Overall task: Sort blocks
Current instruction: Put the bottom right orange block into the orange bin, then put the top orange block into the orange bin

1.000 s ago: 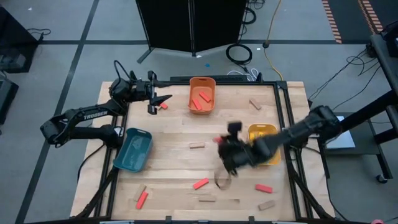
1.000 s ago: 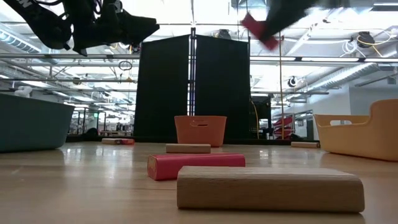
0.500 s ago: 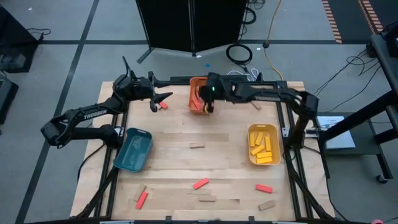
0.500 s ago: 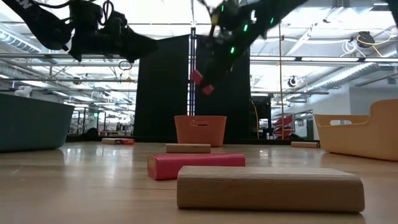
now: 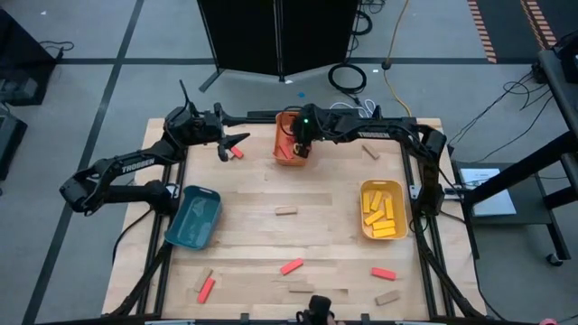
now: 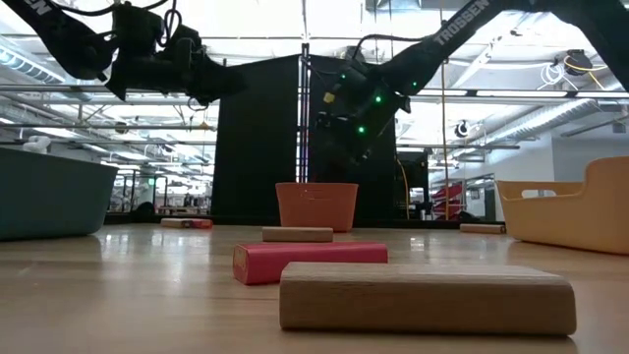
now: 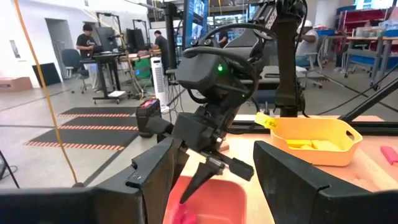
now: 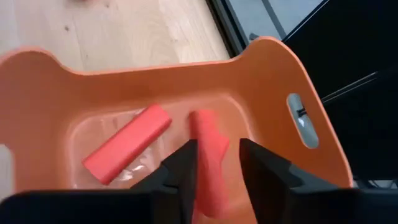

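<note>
I need to lower my left gripper next and close it on the red block (image 5: 237,152) that is lying on the table beside the orange bin.
My right gripper (image 5: 302,150) hangs open over the orange bin (image 5: 282,122) at the table's far edge. Three red blocks (image 8: 208,155) (image 8: 127,143) are in the bin below its fingers; nothing shows between the fingers in the left wrist view (image 7: 221,167). My left gripper (image 5: 235,142) stands open and level at the far left, high above a red block (image 5: 237,154) that lies flat on the table. Red and tan blocks lie scattered over the near half of the table, among them a red one (image 5: 291,266) and a tan one (image 5: 285,212).
The yellow bin (image 5: 366,194) at the right holds several yellow blocks. The teal bin (image 5: 194,217) stands at the left. A tan block (image 5: 370,151) lies at the far right. Close to the low camera lie a tan block (image 6: 428,295) and a red one (image 6: 310,261).
My right gripper has swept from the table's near middle to the far edge with a red block, then sunk over the orange bin. It has let go: the block that showed below it in the low view is gone from its fingers.
</note>
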Action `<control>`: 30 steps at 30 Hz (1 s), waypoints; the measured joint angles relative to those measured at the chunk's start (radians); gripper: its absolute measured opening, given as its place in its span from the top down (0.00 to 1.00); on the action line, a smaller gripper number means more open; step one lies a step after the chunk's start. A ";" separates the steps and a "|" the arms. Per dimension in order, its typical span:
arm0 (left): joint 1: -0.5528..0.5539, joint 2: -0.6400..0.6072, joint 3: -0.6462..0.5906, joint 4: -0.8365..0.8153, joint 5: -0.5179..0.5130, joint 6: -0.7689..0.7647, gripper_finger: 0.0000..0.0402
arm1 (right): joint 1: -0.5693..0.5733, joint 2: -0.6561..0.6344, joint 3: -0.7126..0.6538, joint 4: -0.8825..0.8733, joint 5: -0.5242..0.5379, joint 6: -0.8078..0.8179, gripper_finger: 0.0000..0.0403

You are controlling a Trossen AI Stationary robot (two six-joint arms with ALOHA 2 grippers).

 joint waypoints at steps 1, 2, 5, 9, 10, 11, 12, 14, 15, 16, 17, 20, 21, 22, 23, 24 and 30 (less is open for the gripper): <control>0.000 0.000 0.000 0.000 0.000 0.000 0.46 | 0.001 0.000 0.000 0.001 0.000 0.009 0.68; 0.000 0.000 0.000 0.000 0.000 0.000 0.46 | 0.001 -0.001 0.000 0.001 -0.001 0.017 0.66; 0.000 0.000 0.000 0.005 0.000 0.000 0.46 | 0.000 -0.001 0.000 0.001 0.002 0.023 0.59; 0.000 0.000 0.000 0.018 0.000 -0.001 0.46 | 0.000 -0.002 0.010 0.000 0.002 0.016 0.53; 0.000 0.000 0.000 0.017 0.000 -0.001 0.46 | 0.001 -0.002 0.015 -0.001 0.003 0.015 0.52; 0.000 0.000 0.000 0.017 0.000 -0.001 0.46 | 0.003 -0.002 0.022 -0.001 0.003 0.015 0.52; 0.000 0.000 0.000 0.017 0.000 -0.001 0.46 | 0.003 -0.002 0.029 -0.002 0.002 0.015 0.51; 0.000 -0.001 0.000 0.007 0.000 -0.001 0.46 | 0.005 -0.002 0.054 -0.018 0.001 0.017 0.50; 0.000 -0.001 0.000 -0.013 0.001 0.000 0.46 | 0.007 -0.002 0.072 -0.040 0.001 0.024 0.50; 0.002 -0.001 0.000 -0.041 0.004 0.005 0.46 | 0.010 -0.002 0.092 -0.069 0.001 0.033 0.50; 0.006 -0.001 0.000 -0.071 0.010 0.020 0.46 | 0.013 -0.003 0.115 -0.105 0.001 0.044 0.50; 0.021 -0.009 0.015 -0.181 0.011 0.047 0.46 | 0.027 -0.004 0.182 -0.245 0.001 0.120 0.51; 0.025 -0.009 0.033 -0.228 0.007 0.045 0.46 | 0.034 -0.005 0.200 -0.303 0.000 0.152 0.51; 0.026 -0.008 0.052 -0.282 -0.012 0.031 0.46 | 0.042 -0.005 0.215 -0.358 -0.002 0.182 0.51; 0.026 -0.009 0.073 -0.346 -0.050 0.013 0.46 | 0.050 -0.005 0.225 -0.415 -0.002 0.204 0.52; 0.026 -0.008 0.099 -0.423 -0.113 -0.006 0.46 | 0.058 -0.006 0.228 -0.467 -0.004 0.217 0.52; -0.044 0.089 0.355 -0.932 -0.549 0.016 0.46 | 0.114 -0.006 0.227 -0.605 -0.005 0.210 0.52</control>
